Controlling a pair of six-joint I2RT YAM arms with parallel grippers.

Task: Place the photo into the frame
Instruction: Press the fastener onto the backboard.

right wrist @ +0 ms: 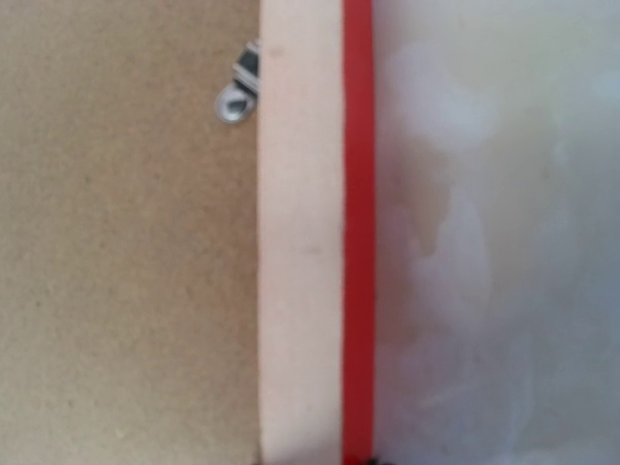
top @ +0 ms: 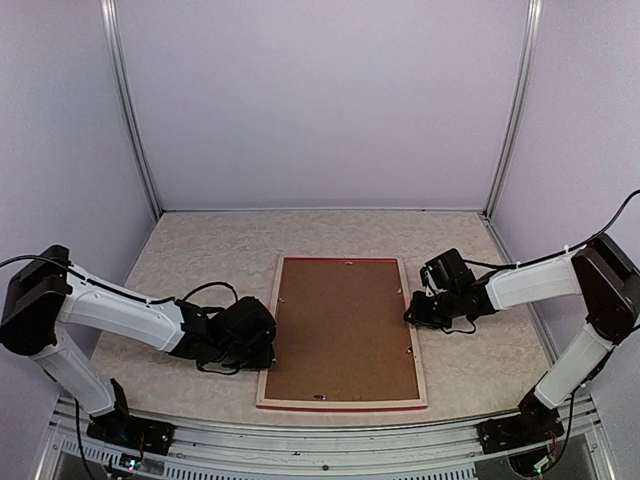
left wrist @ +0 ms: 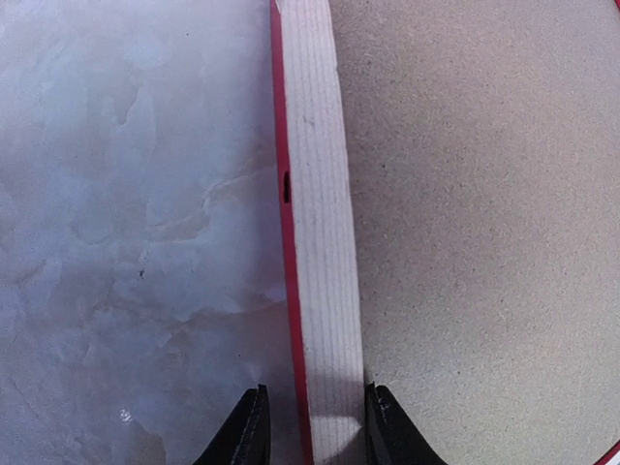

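Observation:
My left gripper is still at the fastener by the frame's near corner, so it should finish pressing that fastener, then open and move clear before my right gripper turns the frame (top: 276, 316).
The frame (top: 340, 404) lies face down in the middle of the table, with its pale wood back up and thin red edges showing. A brown backing board (top: 342, 328) fills it. The photo is out of view. My left gripper (top: 262, 350) straddles the frame's left rail (left wrist: 320, 242). Its inner finger (left wrist: 383, 426) touches the wood, while the outer finger (left wrist: 247, 431) stands a little off the red edge. My right gripper (top: 412, 312) is shut on the right rail (right wrist: 300, 271), and only its fingertips show at the bottom edge of the right wrist view.
The marbled tabletop (top: 200, 260) lies round the frame. Pale booth walls stand at the back and on both sides. A small metal turn clip (right wrist: 237, 92) sits on the backing board by the right rail.

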